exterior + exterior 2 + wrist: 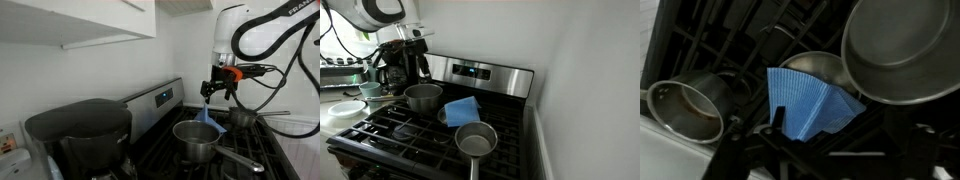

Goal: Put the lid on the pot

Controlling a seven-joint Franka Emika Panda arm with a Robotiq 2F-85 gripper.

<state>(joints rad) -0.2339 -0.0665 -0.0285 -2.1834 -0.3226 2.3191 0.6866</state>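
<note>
The light-blue cloth lies over the round steel piece. My gripper will close on the raised middle fold [205, 107] [819, 110] of that cloth.
The light-blue cloth lies bunched in pointed folds on the stove grates between two steel pans, resting partly on a small round steel piece. It also shows in an exterior view [207, 113] and in the wrist view [810, 100]. The larger steel pot [423, 97] stands at the back of the stove beside the cloth and shows in an exterior view [195, 140] and close up in the wrist view [898, 45]. My gripper [220, 93] hangs open and empty above the pot and cloth and touches neither. It shows in an exterior view [420, 68] and the wrist view [828, 146].
A smaller steel saucepan [475, 140] stands on a front burner with its handle towards the stove's front edge; it shows in an exterior view [240, 118] and the wrist view [685, 108]. A big black coffee maker [80, 135] stands beside the stove. A white wall borders the stove's other side.
</note>
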